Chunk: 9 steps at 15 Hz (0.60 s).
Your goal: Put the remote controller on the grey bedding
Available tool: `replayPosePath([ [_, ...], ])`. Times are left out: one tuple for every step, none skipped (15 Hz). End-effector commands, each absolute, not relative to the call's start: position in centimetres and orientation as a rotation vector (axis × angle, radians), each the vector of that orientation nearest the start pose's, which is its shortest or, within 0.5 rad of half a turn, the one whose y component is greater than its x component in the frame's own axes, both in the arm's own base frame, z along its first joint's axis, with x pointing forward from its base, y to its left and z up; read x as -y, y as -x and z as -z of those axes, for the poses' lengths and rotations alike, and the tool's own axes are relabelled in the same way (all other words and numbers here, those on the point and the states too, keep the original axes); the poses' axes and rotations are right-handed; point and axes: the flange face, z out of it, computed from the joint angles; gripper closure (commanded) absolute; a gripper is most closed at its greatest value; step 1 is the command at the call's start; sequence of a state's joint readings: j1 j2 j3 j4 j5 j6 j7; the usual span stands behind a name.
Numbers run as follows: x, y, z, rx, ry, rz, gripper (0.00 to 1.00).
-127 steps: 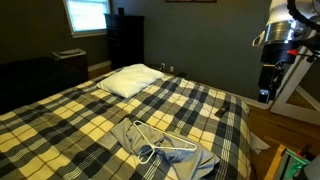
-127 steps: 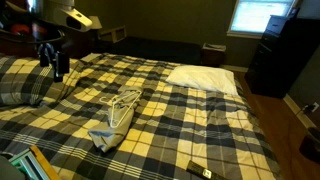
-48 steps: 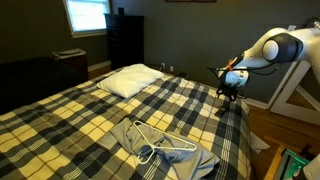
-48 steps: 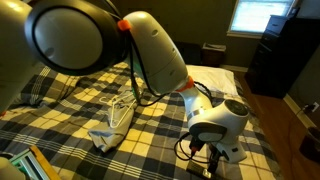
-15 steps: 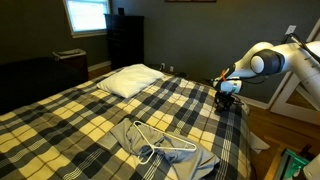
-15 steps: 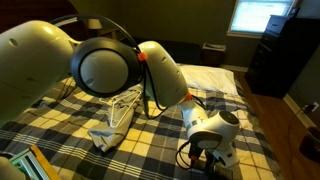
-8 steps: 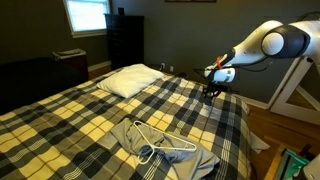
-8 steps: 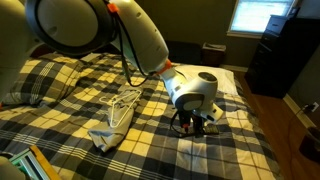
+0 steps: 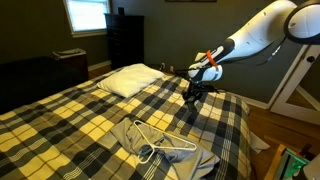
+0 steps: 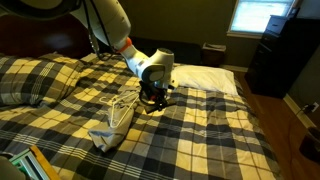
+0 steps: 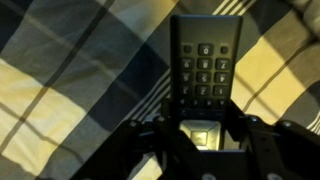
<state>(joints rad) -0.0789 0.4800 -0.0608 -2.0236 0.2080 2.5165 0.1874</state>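
Observation:
Next, my gripper releases the black remote controller on the grey bedding [image 9: 174,145], between the bars of the white hanger.
The remote controller [image 11: 205,65] is a black slab with rows of dark buttons, and my gripper [image 11: 200,128] is shut on its near end in the wrist view. It hangs above the plaid bed cover. In both exterior views the gripper [image 9: 193,92] [image 10: 152,100] is held over the middle of the bed, with the remote in its fingers. The grey bedding [image 9: 165,152] [image 10: 108,133] lies crumpled near the head of the bed, a short way from the gripper, with a white hanger [image 9: 160,145] [image 10: 124,105] on it.
A white pillow [image 9: 131,80] [image 10: 203,78] lies near the foot of the yellow and black plaid bed [image 9: 60,120] [image 10: 220,140]. A dark dresser [image 9: 125,40] stands beside the bright window [image 9: 87,14]. A white frame [image 9: 295,85] stands beside the bed.
The arm has carried the remote from the bed's edge in over the middle of the bed, toward the grey bedding. The gripper has closed on it.

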Motion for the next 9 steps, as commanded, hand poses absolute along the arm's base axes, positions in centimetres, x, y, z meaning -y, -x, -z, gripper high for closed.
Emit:
replayPosePath([
  [-0.2,-56.6,-21.1,-0.464,3.007,-0.13,0.72],
  [-2.3,-56.1,-21.0,-0.389,3.011,-0.175,0.72],
  [-4.7,-55.3,-20.9,-0.314,3.016,-0.223,0.72],
  [-6.6,-54.7,-20.8,-0.234,3.018,-0.264,0.72],
  [-8.2,-54.1,-20.8,-0.155,3.022,-0.306,0.72],
  [-8.5,-53.8,-21.0,-0.08,3.038,-0.339,0.72],
  [-8.4,-55.0,-20.1,-0.204,3.015,-0.291,0.47],
  [-9.2,-54.6,-20.2,-0.153,3.021,-0.315,0.47],
  [-9.5,-54.5,-20.4,-0.127,3.025,-0.32,0.47],
])
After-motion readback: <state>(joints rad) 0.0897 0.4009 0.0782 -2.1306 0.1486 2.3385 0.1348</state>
